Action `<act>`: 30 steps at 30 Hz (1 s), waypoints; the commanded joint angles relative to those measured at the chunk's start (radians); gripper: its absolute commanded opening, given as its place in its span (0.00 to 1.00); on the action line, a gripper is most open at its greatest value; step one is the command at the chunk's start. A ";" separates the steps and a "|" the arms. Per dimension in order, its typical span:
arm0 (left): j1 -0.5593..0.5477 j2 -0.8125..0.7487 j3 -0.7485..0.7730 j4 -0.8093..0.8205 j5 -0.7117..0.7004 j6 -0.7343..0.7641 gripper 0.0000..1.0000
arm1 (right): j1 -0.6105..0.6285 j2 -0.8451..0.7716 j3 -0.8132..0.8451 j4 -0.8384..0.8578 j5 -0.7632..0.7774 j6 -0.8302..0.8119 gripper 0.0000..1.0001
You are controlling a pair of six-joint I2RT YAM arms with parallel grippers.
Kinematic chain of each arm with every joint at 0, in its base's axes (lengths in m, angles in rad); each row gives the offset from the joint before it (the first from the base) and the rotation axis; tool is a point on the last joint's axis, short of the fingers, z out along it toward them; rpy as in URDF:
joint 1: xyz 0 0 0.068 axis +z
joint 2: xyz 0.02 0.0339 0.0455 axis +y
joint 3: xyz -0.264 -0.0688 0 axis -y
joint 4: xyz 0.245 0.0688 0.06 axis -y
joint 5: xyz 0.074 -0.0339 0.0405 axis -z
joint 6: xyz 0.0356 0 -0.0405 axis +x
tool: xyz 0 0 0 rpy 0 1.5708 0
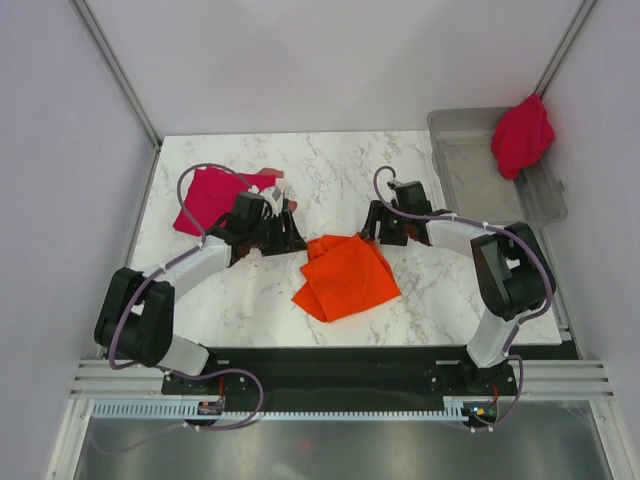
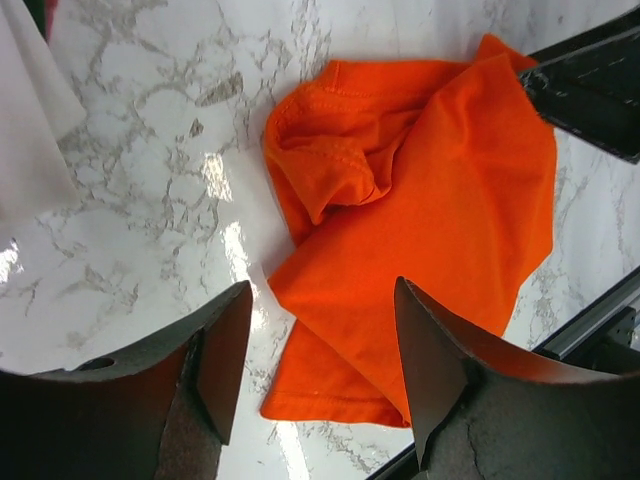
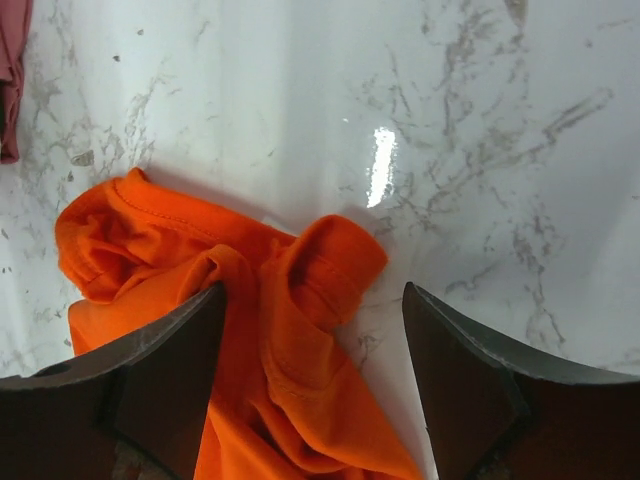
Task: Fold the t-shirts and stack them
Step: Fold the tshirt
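Note:
Next, my right gripper pinches the bunched sleeve (image 3: 312, 310) while my left gripper pulls it over, because the orange t-shirt's top layer lies at a slant short of the crumpled edge.
A bright orange t-shirt (image 1: 345, 275) lies crumpled, partly folded, on the middle of the marble table. My left gripper (image 1: 288, 238) is open and empty at the shirt's left edge; in the left wrist view the left gripper (image 2: 320, 350) has its jaws spread over the shirt's hem (image 2: 420, 200). My right gripper (image 1: 378, 228) is open and empty at the shirt's far right corner; in the right wrist view the right gripper (image 3: 315, 340) straddles a bunched sleeve of the shirt (image 3: 330, 270). A crimson t-shirt (image 1: 212, 198) lies flat at the back left, with a pale cloth (image 1: 274, 188) at its right edge.
A clear grey plastic bin (image 1: 470, 170) stands at the back right with another crimson shirt (image 1: 522, 135) draped over its far rim. The pale cloth (image 2: 30, 100) shows at the left wrist view's top left. The right gripper's black body (image 2: 590, 85) shows at its top right.

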 commanded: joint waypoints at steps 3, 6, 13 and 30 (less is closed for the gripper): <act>-0.018 -0.037 -0.060 0.023 -0.004 -0.045 0.68 | 0.001 -0.033 -0.002 0.078 -0.095 -0.049 0.85; -0.019 -0.025 -0.078 0.023 -0.005 -0.048 0.69 | -0.006 -0.058 -0.013 0.079 -0.090 -0.046 0.89; -0.022 0.048 -0.086 0.093 0.039 -0.054 0.67 | -0.006 -0.099 -0.005 0.050 -0.072 -0.079 0.82; -0.091 0.197 -0.003 0.090 0.011 -0.045 0.15 | 0.014 -0.015 0.062 -0.063 -0.123 -0.141 0.40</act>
